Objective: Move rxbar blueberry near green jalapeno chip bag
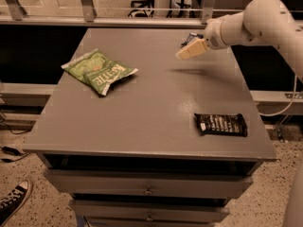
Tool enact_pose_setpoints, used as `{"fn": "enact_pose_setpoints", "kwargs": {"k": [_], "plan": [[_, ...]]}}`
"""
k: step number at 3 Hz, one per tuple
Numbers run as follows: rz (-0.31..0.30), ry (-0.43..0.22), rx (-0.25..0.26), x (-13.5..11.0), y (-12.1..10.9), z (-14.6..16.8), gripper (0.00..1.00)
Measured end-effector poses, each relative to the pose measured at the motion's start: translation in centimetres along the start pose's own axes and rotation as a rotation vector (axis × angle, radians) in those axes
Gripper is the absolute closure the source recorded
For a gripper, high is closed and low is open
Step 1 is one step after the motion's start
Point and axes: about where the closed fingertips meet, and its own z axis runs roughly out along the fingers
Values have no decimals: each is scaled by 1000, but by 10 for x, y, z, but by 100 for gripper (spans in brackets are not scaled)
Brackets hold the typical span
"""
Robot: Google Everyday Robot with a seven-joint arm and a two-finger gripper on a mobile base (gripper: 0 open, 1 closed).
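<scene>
Next, the gripper lowers to the body of the rxbar blueberry point(194, 38) near the table's far edge and closes.
The green jalapeno chip bag point(99, 71) lies crinkled on the left part of the grey table point(151, 112). The rxbar blueberry point(191, 36) is a small dark blue bar at the table's far right edge, mostly hidden behind my gripper. My gripper point(188, 51) hangs from the white arm point(255, 22) that reaches in from the right. It hovers just in front of and above the bar, far to the right of the chip bag.
A longer black wrapped bar with white text point(221, 124) lies near the table's front right. A metal railing point(142, 20) runs behind the table. Drawers point(149, 190) sit below the tabletop. A sneaker point(12, 202) shows at bottom left.
</scene>
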Motion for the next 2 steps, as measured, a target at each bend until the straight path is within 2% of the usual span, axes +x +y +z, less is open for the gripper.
{"fn": "enact_pose_setpoints", "kwargs": {"k": [2], "plan": [[110,-12,86,23,-43,39,0]]}}
